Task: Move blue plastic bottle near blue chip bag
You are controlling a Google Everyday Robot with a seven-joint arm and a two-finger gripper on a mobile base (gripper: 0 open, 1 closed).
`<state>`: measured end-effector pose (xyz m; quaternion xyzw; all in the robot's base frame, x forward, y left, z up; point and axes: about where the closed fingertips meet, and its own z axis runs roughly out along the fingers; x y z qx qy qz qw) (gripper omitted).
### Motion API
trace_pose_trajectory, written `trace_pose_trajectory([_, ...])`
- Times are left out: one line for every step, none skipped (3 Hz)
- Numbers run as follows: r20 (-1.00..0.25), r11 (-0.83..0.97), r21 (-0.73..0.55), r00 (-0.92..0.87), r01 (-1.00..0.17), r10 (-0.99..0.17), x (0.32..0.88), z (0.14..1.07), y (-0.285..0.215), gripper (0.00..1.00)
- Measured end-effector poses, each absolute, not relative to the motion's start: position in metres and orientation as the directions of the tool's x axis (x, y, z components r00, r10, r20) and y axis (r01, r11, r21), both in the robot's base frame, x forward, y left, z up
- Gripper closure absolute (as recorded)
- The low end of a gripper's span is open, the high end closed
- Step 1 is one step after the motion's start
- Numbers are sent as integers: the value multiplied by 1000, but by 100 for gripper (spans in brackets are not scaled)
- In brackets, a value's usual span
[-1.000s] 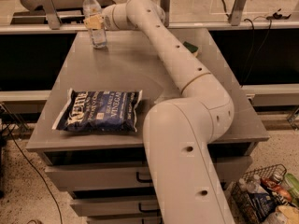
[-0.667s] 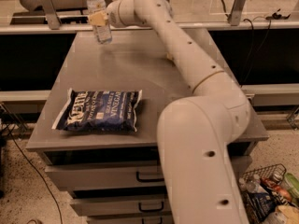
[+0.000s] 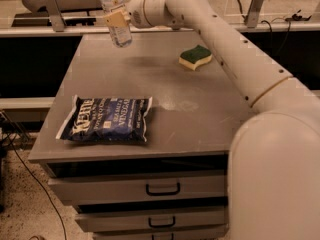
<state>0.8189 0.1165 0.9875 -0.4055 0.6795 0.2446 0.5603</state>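
The robot's gripper will release the clear plastic bottle on the grey table [image 3: 135, 92] just behind the far edge of the blue chip bag. The bottle still hangs upright above the table.
The plastic bottle [image 3: 116, 15] is clear with a pale label and hangs upright above the far left part of the grey table [image 3: 200, 119], its top cut off by the frame edge. My gripper [image 3: 116, 19] is shut on the bottle's middle, reaching in from the right on the long white arm. The blue chip bag [image 3: 106, 120] lies flat near the table's front left edge, well in front of the bottle.
A green-and-yellow sponge [image 3: 195, 57] lies at the table's far right, under the arm. Drawers with black handles [image 3: 163, 189] sit below the tabletop. A counter with metal posts [image 3: 51, 6] runs behind the table.
The bottle has been lifted off the table's far left corner and now hangs in the air in my gripper. The arm has shifted, and the sponge now shows fully.
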Motion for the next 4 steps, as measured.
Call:
trace_pose_trajectory([-953, 535, -115, -59, -837, -297, 773, 974, 94, 100])
trace_pose_trajectory([-953, 527, -111, -61, -843, -298, 770, 972, 97, 100])
trace_pose_trajectory([-951, 508, -85, -82, -857, -298, 747, 972, 93, 100])
trace_pose_trajectory([-949, 483, -44, -115, -874, -295, 707, 980, 81, 100])
